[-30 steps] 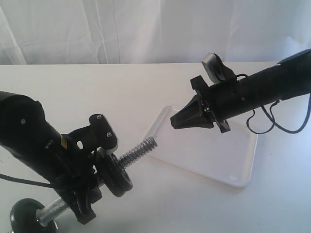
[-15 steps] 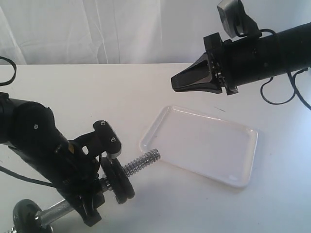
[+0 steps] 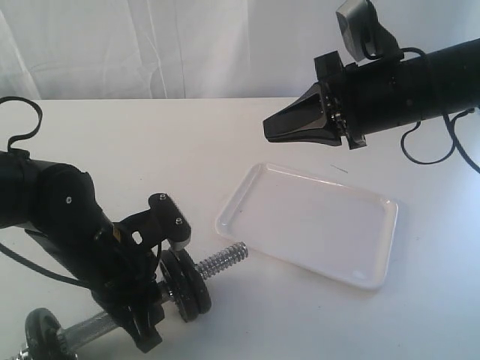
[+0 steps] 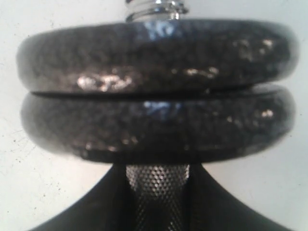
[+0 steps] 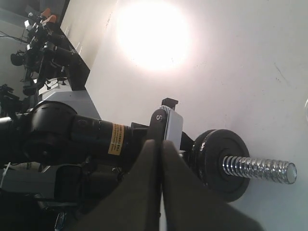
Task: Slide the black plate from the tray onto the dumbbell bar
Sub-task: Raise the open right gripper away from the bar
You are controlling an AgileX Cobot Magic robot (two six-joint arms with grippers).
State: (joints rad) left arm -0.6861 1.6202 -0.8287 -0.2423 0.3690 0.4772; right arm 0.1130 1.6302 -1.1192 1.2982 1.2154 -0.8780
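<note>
The paired black discs on the dumbbell bar crowd my left gripper, so it should open and take hold of the bar's handle nearer the lone disc (image 3: 88, 329).
The silver dumbbell bar (image 3: 223, 259) lies slanted low over the table, with my left gripper (image 3: 146, 304) shut on its knurled middle (image 4: 156, 192). Two black discs sit side by side on the bar just past my fingers. The outer one, nearest the threaded end (image 4: 156, 6), is the black plate (image 3: 193, 286) (image 4: 156, 53) (image 5: 226, 163). The white tray (image 3: 315, 225) lies bare to the right of the bar's tip. High above the tray's far edge hangs my right gripper (image 3: 268, 127) (image 5: 157, 144), shut on nothing.
A third black disc (image 3: 43, 330) caps the bar's other end at the lower left corner. A white curtain (image 3: 187, 45) hangs behind the table. A loose cable (image 3: 19, 124) arcs over my left arm.
My right gripper rose from just over the tray to well above it and now holds still. My left arm has lowered the bar and its discs toward the table.
</note>
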